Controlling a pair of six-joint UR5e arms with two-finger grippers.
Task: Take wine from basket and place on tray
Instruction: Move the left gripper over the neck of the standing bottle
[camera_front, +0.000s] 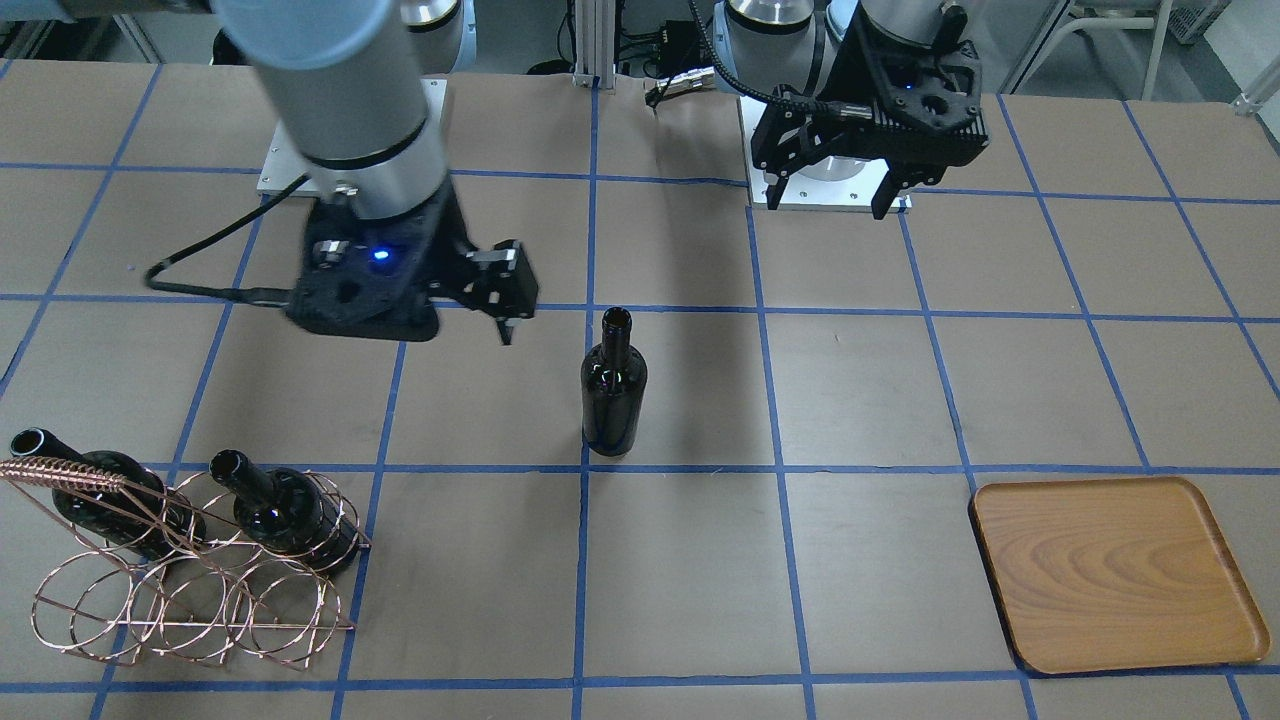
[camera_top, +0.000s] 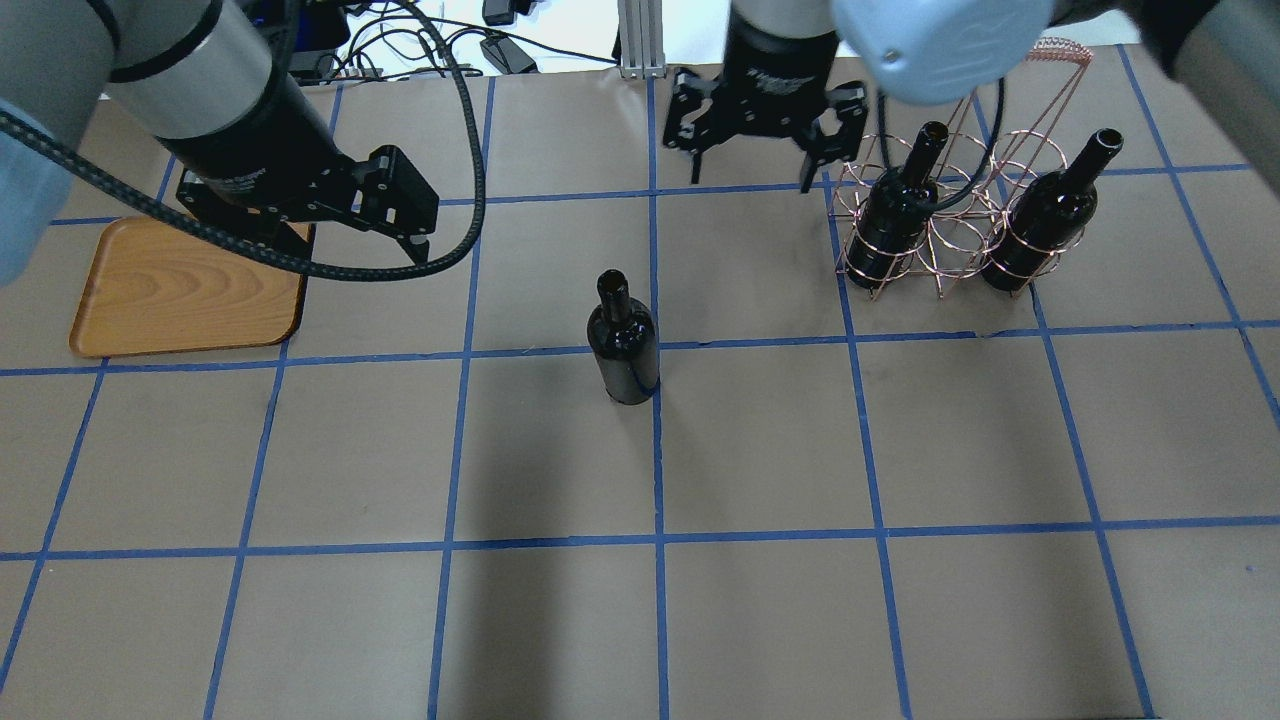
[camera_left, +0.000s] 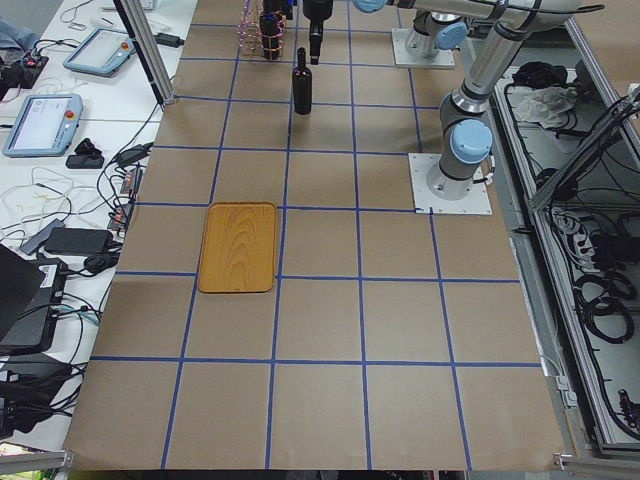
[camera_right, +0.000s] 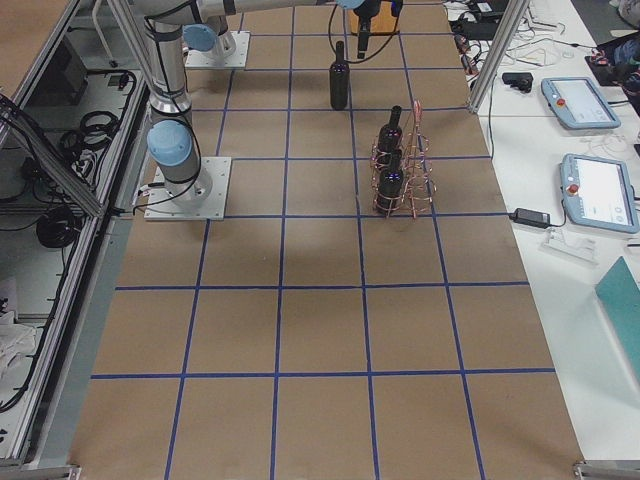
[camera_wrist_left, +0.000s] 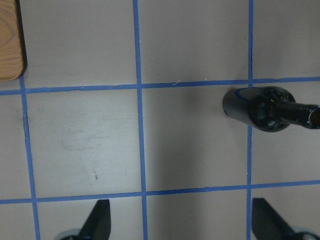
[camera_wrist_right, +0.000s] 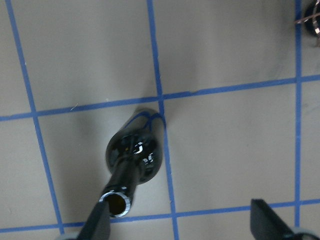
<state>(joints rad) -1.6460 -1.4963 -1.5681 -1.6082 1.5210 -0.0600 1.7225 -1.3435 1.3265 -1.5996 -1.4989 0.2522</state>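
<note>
Next, my left gripper goes to the standing wine bottle's neck (camera_front: 617, 336) (camera_wrist_left: 294, 112) and closes there, since the wooden tray is still bare.
One wine bottle (camera_front: 613, 385) stands upright on the table's middle, apart from both grippers; it also shows in the overhead view (camera_top: 622, 340). Two more bottles (camera_top: 893, 210) (camera_top: 1040, 225) sit in the copper wire basket (camera_top: 945, 245) at the right. The wooden tray (camera_top: 190, 290) lies bare at the left. My right gripper (camera_top: 750, 168) is open and empty, hovering behind the standing bottle, which its wrist view (camera_wrist_right: 132, 155) shows below it. My left gripper (camera_front: 830, 205) is open and empty beside the tray; its wrist view shows the bottle (camera_wrist_left: 260, 107) off to the right.
Brown table surface with blue tape grid. The basket (camera_front: 190, 570) stands near the operators' edge, as does the tray (camera_front: 1115, 570). The arm bases' plates (camera_front: 830, 190) sit at the robot's side. Tablets and cables lie beyond the table's edge (camera_right: 590, 150).
</note>
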